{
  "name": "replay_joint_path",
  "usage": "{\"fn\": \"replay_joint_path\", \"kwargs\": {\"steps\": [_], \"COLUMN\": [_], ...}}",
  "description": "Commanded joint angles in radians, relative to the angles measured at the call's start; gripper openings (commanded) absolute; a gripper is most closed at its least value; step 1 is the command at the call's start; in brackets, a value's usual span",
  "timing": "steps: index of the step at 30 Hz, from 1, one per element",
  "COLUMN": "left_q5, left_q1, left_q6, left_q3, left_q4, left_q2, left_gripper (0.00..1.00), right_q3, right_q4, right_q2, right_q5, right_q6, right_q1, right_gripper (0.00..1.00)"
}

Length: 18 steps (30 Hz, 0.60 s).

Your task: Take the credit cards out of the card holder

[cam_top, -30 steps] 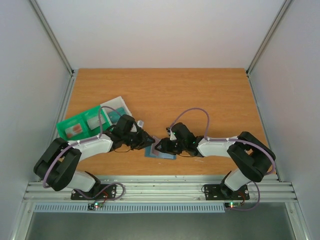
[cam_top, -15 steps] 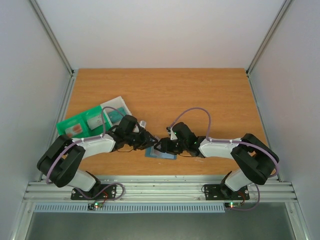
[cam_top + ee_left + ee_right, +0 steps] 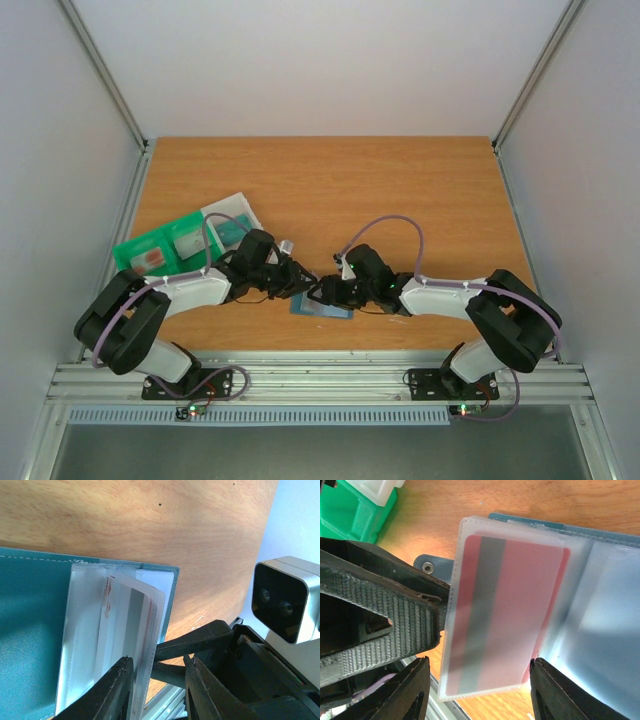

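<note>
The open fingers of my right gripper straddle the whole clear sleeve, so next I move them toward the card holder's fold and pinch the credit card's exposed edge point(image 3: 555, 596).
The slate-blue card holder point(image 3: 322, 308) lies open near the table's front edge, between both grippers. One clear sleeve stands up from it, and inside is a reddish-pink credit card point(image 3: 505, 610) with a grey stripe. My right gripper point(image 3: 479, 662) is open, one finger on each side of that sleeve, one of them touching its edge. My left gripper point(image 3: 160, 658) is open too. The sleeve's edge point(image 3: 142, 645) rests against its left finger, and its other finger stands apart. In the top view the left gripper point(image 3: 303, 281) and right gripper point(image 3: 322, 291) nearly meet over the holder.
A green tray point(image 3: 150, 250) and a clear whitish tray point(image 3: 232, 218) sit at the left, behind my left arm. Both also show in the right wrist view's top left corner, the green tray point(image 3: 350, 510) under the whitish one point(image 3: 380, 490). The table's front rail runs just below the holder.
My right gripper's jaws have spread wider around the sleeve. My left gripper has edged slightly right toward the holder; its jaws keep the same gap.
</note>
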Motion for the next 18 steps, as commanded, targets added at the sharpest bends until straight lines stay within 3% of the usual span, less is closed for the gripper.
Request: {"fn": "replay_joint_path", "kwargs": {"steps": [1, 10, 18], "left_q5": [0.010, 0.012, 0.017], "left_q1": [-0.006, -0.006, -0.006], "left_q6": [0.002, 0.009, 0.007], "left_q3": [0.018, 0.031, 0.033], "left_q4": [0.045, 0.030, 0.035], "left_q2": [0.008, 0.008, 0.011], "left_gripper": [0.31, 0.31, 0.31], "right_q3": [-0.005, 0.014, 0.023], "right_q4": [-0.032, -0.094, -0.094], "right_q2": [-0.005, -0.010, -0.046], "right_q5": [0.033, 0.057, 0.034], "right_q6": [-0.001, -0.015, -0.002], "right_q1": [-0.002, -0.002, -0.002], "right_gripper": [0.52, 0.41, 0.45]}}
